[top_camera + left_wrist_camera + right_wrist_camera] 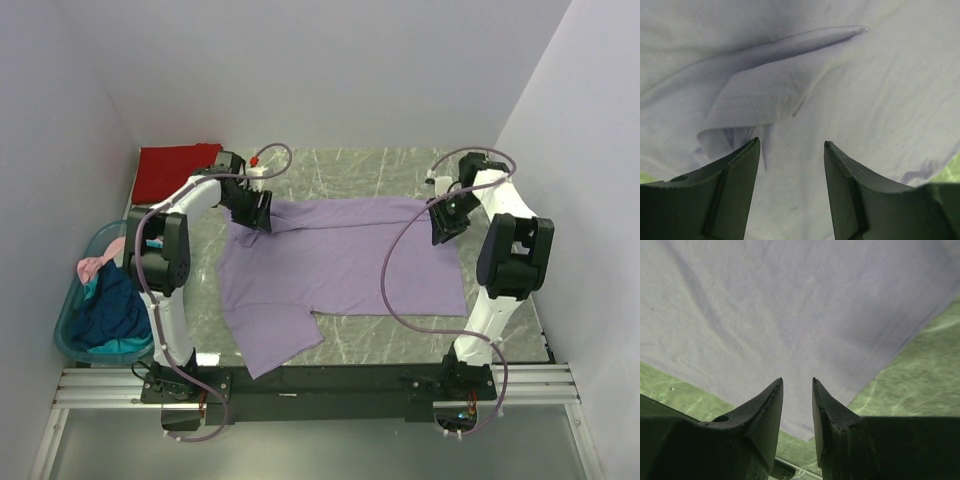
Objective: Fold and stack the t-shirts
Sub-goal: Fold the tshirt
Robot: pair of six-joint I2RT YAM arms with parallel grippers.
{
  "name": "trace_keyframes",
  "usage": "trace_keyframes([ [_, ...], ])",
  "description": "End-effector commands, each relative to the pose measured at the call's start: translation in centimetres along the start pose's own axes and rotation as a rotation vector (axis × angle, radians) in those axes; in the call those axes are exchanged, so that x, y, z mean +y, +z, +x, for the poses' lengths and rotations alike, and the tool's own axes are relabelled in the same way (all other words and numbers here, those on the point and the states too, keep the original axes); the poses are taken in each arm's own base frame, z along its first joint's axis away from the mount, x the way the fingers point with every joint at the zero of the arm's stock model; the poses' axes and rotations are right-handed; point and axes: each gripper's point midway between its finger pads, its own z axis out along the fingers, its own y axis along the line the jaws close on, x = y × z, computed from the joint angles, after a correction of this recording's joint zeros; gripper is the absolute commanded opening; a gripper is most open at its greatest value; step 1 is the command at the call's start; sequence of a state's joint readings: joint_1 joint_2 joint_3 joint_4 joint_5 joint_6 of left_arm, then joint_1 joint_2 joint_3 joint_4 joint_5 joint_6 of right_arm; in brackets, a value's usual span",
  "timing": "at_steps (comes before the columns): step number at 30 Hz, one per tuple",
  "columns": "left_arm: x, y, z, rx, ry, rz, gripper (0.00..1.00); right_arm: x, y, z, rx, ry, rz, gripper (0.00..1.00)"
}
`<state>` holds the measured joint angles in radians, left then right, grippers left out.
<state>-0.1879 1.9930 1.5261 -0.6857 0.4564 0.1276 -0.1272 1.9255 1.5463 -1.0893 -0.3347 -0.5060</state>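
Note:
Next, my left gripper pinches the hem's corner [794,115] and pulls the sleeve smooth, because the folded sleeve is bunched below it with its hem open.
A light purple t-shirt [340,265] lies spread on the green marble table, one sleeve reaching toward the near edge. My left gripper [258,215] hovers over its far left part. In the left wrist view the gripper [791,143] is open, with a folded sleeve [765,95] just beyond the tips. My right gripper [443,222] is over the shirt's far right corner. In the right wrist view it [797,381] is open by a narrow gap above the purple cloth [790,315], holding nothing. A red t-shirt [175,170] lies folded at the far left.
A translucent teal tub [68,335] stands off the table's left edge, holding dark blue [110,310], pink [95,265] and teal cloth. White walls close in the far side and both sides. Bare marble [500,330] shows right of the shirt.

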Motion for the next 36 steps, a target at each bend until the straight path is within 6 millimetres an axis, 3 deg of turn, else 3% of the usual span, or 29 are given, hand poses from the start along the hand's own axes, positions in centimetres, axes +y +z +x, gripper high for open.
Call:
trace_keyframes([
  [1,-1.2,0.7,-1.8,-0.059,-0.046,0.039,0.6,-1.2,-0.7,-1.5,-0.045,0.035,0.01,0.38],
  [11,-1.6,3.3,-2.7,-0.049,-0.109,0.075,0.58,-3.1,-1.6,-2.2,-0.084,0.09,0.011,0.38],
  [16,-2.5,2.7,-4.2,-0.08,-0.109,0.126,0.49,-3.5,-1.6,-2.1,-0.084,0.096,0.014,0.38],
  [22,-4.1,0.7,-5.3,-0.138,-0.103,0.171,0.27,-4.2,-2.0,-2.6,-0.115,0.115,0.022,0.38],
  [23,-4.2,0.5,-5.3,-0.14,-0.103,0.166,0.19,-4.4,-2.1,-2.8,-0.12,0.118,0.021,0.38],
  [27,-2.7,-0.2,-5.6,-0.168,-0.156,0.12,0.01,-5.0,-2.4,-3.5,-0.144,0.136,0.024,0.38],
  [32,0.5,-0.8,-7.2,-0.236,-0.27,0.126,0.01,-5.6,-2.4,-3.8,-0.151,0.148,0.025,0.38],
  [33,1.5,-0.2,-6.8,-0.213,-0.31,0.128,0.06,-5.6,-2.3,-3.8,-0.148,0.15,0.025,0.38],
  [34,1.5,-0.6,-7.8,-0.228,-0.306,0.146,0.15,-5.7,-2.3,-3.8,-0.15,0.151,0.025,0.38],
  [35,1.7,-0.5,-7.8,-0.222,-0.318,0.156,0.33,-5.7,-2.3,-3.9,-0.15,0.151,0.025,0.38],
  [36,2.1,-0.2,-7.7,-0.212,-0.335,0.166,0.4,-5.7,-2.3,-3.9,-0.151,0.154,0.025,0.38],
])
